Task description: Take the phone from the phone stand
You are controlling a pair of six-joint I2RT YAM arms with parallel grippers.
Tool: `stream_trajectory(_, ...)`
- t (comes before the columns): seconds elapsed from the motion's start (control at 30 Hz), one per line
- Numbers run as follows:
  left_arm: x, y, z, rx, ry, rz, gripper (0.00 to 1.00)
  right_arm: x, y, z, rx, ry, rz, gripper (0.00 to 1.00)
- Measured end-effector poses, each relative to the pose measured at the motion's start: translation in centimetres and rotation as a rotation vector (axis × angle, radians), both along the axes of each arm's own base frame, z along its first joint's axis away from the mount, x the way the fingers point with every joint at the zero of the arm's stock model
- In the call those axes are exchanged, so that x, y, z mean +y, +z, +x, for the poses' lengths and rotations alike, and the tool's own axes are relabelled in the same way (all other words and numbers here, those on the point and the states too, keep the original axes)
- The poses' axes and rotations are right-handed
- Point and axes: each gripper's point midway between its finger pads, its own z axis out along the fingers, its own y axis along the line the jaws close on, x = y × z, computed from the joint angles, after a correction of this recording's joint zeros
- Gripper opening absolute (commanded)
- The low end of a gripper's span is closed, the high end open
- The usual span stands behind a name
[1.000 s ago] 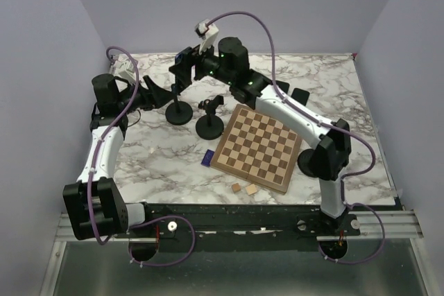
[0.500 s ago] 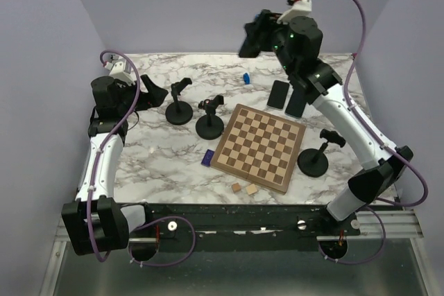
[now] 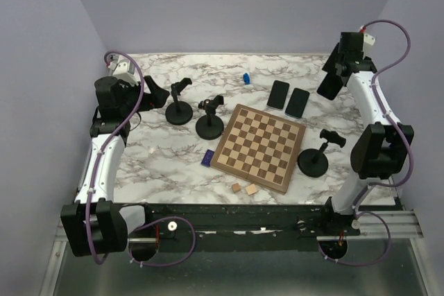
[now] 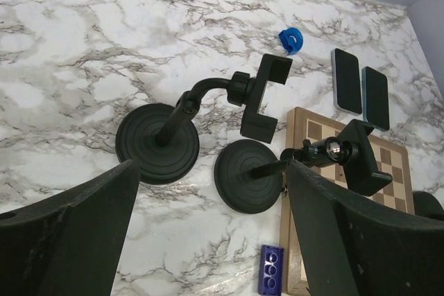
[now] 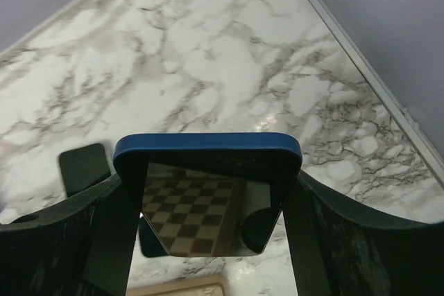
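Next, I lay the phone in the blue case down flat [image 3: 317,111] with my right gripper, beside the two dark phones, behind the chessboard's corner.
My right gripper [image 3: 333,77] is shut on a phone in a blue case [image 3: 328,88] and holds it above the table's far right. In the right wrist view the phone [image 5: 208,192] sits between my fingers [image 5: 69,240], its dark screen mirroring the chessboard. The left phone stand [image 3: 179,105] holds no phone, and its clamp [image 4: 266,98] shows bare in the left wrist view. My left gripper [image 3: 151,95] is open and empty, just left of that stand; its fingers [image 4: 62,233] frame the two stand bases.
A second stand [image 3: 209,120] is next to the first, a third [image 3: 316,157] right of the chessboard [image 3: 258,146]. Two dark phones [image 3: 278,93] [image 3: 297,102] lie flat behind the board. A blue brick [image 3: 207,157], a small blue piece [image 3: 245,78] and two wooden cubes [image 3: 243,188] lie loose.
My right arm has swung from the left stand across to the far right, carrying the phone off with it. The left arm has barely moved.
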Motion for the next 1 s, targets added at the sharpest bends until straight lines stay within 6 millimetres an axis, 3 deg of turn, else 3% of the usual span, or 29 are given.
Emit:
stream_trajectory(0.13,-0.3,-0.1,-0.1,0.002,-0.007,0.004,0.93,-3.4,-5.6,-0.1,0.128,-0.076,0.06,0.01)
stream_trajectory(0.23,-0.4,-0.2,-0.1,0.006,-0.009,0.006,0.93,-3.5,-9.6,-0.3,0.225,-0.082,0.096,0.01)
stream_trajectory(0.37,-0.5,-0.3,-0.2,0.009,-0.013,0.008,0.93,-2.7,-13.4,-0.8,0.327,-0.078,0.121,0.01)
stream_trajectory(0.73,-0.6,-0.3,-0.2,0.011,-0.014,0.008,0.93,-1.8,-18.4,-1.2,0.433,-0.077,0.169,0.03)
stream_trajectory(0.9,-0.6,-0.3,-0.2,0.011,-0.014,0.008,0.93,-1.3,-19.6,-1.2,0.457,-0.059,0.194,0.18)
stream_trajectory(1.0,-0.5,-0.3,-0.2,0.011,-0.013,0.008,0.93,-1.1,-20.1,-1.3,0.468,-0.052,0.204,0.31)
